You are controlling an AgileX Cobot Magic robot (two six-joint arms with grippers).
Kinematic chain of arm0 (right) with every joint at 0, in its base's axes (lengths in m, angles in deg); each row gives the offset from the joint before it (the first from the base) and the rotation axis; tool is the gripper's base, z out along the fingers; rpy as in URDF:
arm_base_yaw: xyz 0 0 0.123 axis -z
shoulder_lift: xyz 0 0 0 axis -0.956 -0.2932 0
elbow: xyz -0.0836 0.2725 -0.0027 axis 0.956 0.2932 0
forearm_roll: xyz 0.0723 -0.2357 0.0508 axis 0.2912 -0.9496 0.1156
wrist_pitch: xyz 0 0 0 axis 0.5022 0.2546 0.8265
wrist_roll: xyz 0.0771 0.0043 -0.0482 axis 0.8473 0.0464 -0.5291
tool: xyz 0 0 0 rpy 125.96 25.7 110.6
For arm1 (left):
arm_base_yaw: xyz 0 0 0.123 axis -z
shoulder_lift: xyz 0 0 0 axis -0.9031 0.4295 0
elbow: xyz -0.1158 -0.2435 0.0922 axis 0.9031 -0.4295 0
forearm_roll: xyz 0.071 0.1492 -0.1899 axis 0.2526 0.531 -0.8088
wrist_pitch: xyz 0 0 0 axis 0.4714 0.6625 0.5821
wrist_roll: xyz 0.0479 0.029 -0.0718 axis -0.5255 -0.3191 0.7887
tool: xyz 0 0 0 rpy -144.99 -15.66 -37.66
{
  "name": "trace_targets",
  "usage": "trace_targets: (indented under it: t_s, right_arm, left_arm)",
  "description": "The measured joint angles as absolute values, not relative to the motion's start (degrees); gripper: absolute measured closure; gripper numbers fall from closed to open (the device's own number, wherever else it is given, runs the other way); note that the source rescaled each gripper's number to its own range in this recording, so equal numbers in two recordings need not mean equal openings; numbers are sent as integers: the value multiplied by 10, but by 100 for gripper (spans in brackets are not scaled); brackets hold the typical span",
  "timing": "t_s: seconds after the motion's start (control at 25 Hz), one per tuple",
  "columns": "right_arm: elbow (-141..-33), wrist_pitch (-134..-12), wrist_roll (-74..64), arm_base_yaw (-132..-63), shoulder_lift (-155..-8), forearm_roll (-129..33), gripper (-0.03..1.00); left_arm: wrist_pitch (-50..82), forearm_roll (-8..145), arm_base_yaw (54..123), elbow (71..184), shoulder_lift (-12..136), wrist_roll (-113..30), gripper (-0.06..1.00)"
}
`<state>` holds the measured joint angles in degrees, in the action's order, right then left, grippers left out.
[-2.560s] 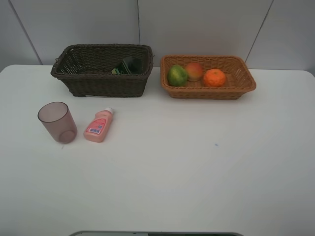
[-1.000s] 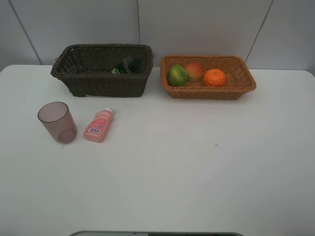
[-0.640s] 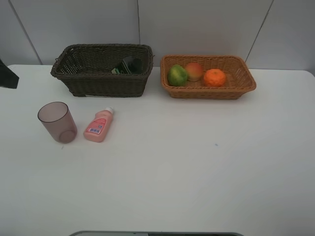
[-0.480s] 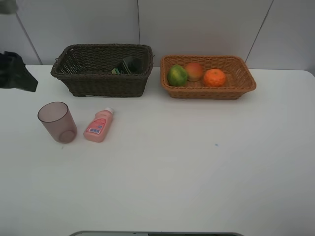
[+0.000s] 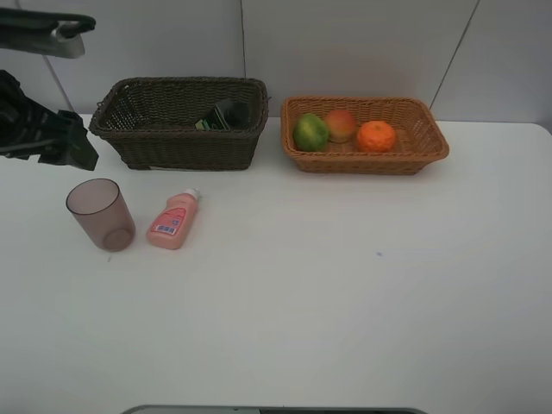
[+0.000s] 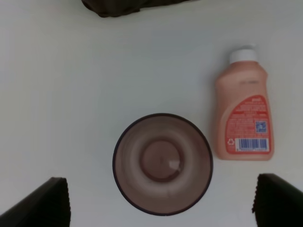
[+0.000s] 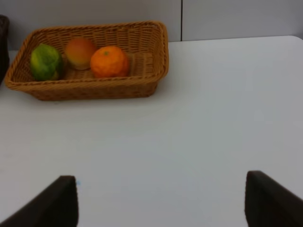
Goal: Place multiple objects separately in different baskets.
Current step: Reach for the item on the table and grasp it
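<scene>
My left gripper will grab the translucent mauve cup by the cup's rim (image 5: 120, 193) (image 6: 211, 163) on the side that faces the pink bottle.
The translucent mauve cup (image 5: 101, 214) stands upright on the table, with the pink bottle (image 5: 174, 221) lying beside it. My left gripper (image 5: 73, 148) hovers above and to the left of the cup. It is open and empty. In the left wrist view (image 6: 161, 208) its fingers straddle the cup (image 6: 162, 163), and the pink bottle (image 6: 244, 125) lies to one side. The dark green bottle (image 5: 226, 115) lies in the dark brown basket (image 5: 138, 129). The green-yellow fruit (image 5: 310, 132), red-yellow fruit (image 5: 341, 125) and orange (image 5: 376, 136) sit in the tan basket (image 5: 431, 142). My right gripper (image 7: 163, 203) is open and empty, well back from the tan basket (image 7: 156, 52).
The white table (image 5: 345, 285) stretches in front of both baskets. A grey panelled wall (image 5: 345, 43) stands right behind them. The right arm is out of the exterior view. An edge of the dark basket (image 6: 128, 4) shows in the left wrist view.
My left arm has come into the exterior view from the left edge and moved right, to a spot above the cup. The objects have not moved.
</scene>
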<state>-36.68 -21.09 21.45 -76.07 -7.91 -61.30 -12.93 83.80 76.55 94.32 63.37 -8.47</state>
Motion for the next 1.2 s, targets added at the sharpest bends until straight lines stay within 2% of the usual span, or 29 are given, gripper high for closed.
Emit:
trace_targets:
  t_s: [0.28,0.56,0.88,1.2]
  right_arm:
    - [-367,-211,214,-761,-79,-613,33]
    - [-367,-211,214,-761,-79,-613,33]
    - [-367,-211,214,-761,-79,-613,33]
    - [-367,-211,214,-761,-79,-613,33]
  left_arm:
    - [-129,842,766,968,667,-59,-5]
    - [-185,856,768,1006,706,-41,-5]
    - [-188,954,827,1037,750,73,-5]
    - [-197,967,840,1052,766,120,-5]
